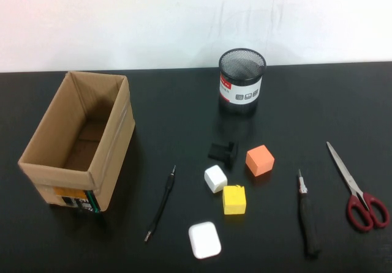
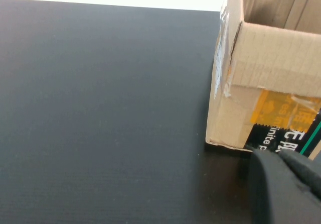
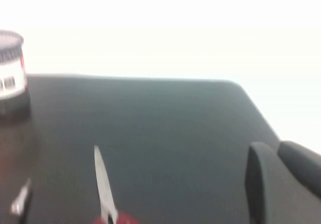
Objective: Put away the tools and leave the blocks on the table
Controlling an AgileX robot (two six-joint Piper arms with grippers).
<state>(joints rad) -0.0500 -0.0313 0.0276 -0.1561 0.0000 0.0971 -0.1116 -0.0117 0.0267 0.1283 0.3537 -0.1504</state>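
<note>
Next, I should move my right gripper to the red-handled scissors and close it on the lower half of the scissors' blades point(image 1: 348, 178) point(image 3: 105, 196), just in front of their handles.
Red-handled scissors point(image 1: 361, 190) lie at the right of the black table point(image 1: 306, 114). A thick black-handled knife point(image 1: 307, 215) lies left of them. A long thin black screwdriver point(image 1: 160, 204) lies beside the cardboard box. The orange cube point(image 1: 260, 160), yellow cube point(image 1: 234, 199) and smaller white cube point(image 1: 215, 179) sit mid-table. Neither arm shows in the high view. My left gripper point(image 2: 286, 189) is short of the box's near side. My right gripper point(image 3: 281, 184) is raised, well short of the scissors.
An open cardboard box point(image 1: 116, 126) stands at the left, also in the left wrist view point(image 2: 266, 68). A black mesh cup point(image 1: 241, 81) stands at the back, also in the right wrist view point(image 3: 11, 73). A flat white case point(image 1: 204, 240) and a small black T-shaped piece point(image 1: 223, 152) lie mid-table.
</note>
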